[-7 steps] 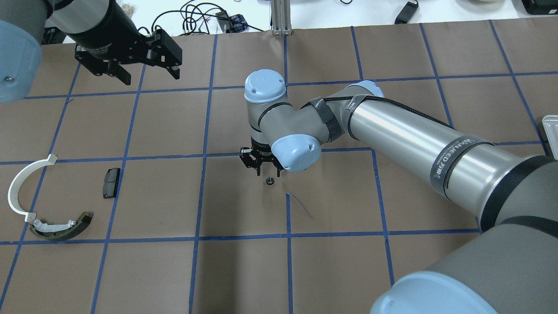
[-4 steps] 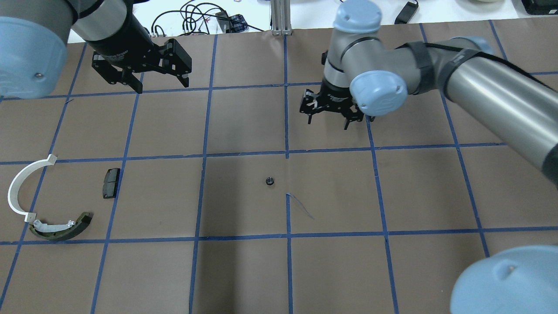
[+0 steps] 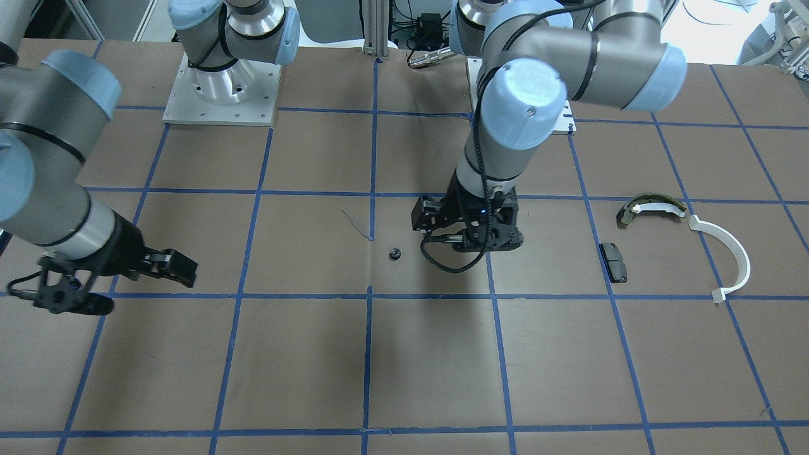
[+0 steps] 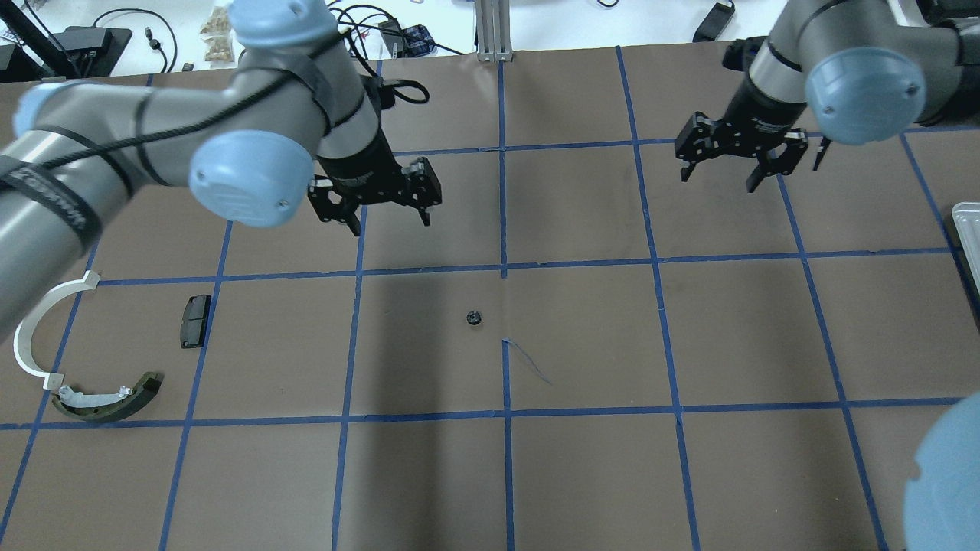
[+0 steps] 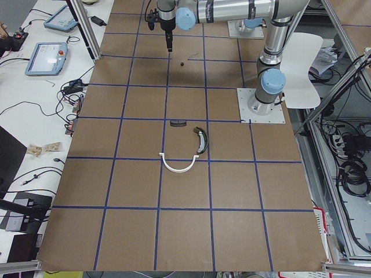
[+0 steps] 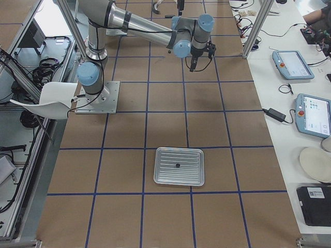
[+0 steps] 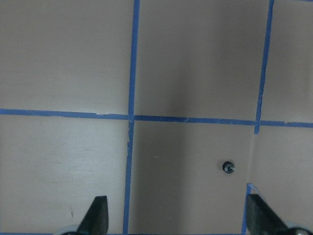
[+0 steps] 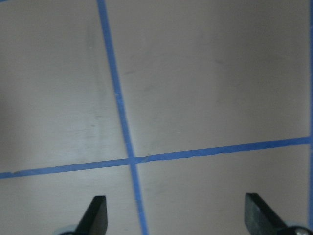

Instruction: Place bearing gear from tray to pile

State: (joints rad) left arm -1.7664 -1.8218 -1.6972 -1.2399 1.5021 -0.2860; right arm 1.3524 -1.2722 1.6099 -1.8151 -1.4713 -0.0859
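The bearing gear lies alone on the brown paper. I should close my left gripper on the toothed outer edge (image 3: pixel 395 254) (image 7: pixel 228 167) of that gear.
The bearing gear (image 4: pixel 473 317), a tiny black toothed ring, lies alone on the brown paper at the table's middle; it also shows in the front view (image 3: pixel 394 254) and the left wrist view (image 7: pixel 227 167). My left gripper (image 4: pixel 390 220) is open and empty, hanging above the table, behind and left of the gear. My right gripper (image 4: pixel 718 182) is open and empty at the back right. The pile lies at the front left: a white arc (image 4: pixel 31 329), an olive-and-white shoe piece (image 4: pixel 107 399) and a black pad (image 4: pixel 195 320).
The metal tray (image 6: pixel 161 155) sits far to the right with one small dark part (image 6: pixel 177 166) in it; only its edge (image 4: pixel 966 229) shows in the overhead view. Blue tape lines grid the paper. Cables and an aluminium post (image 4: pixel 494 30) stand behind the table's back edge.
My right gripper has left the gear on the table and swung away to the back right. My left arm has swung from the back left toward the centre, near the gear.
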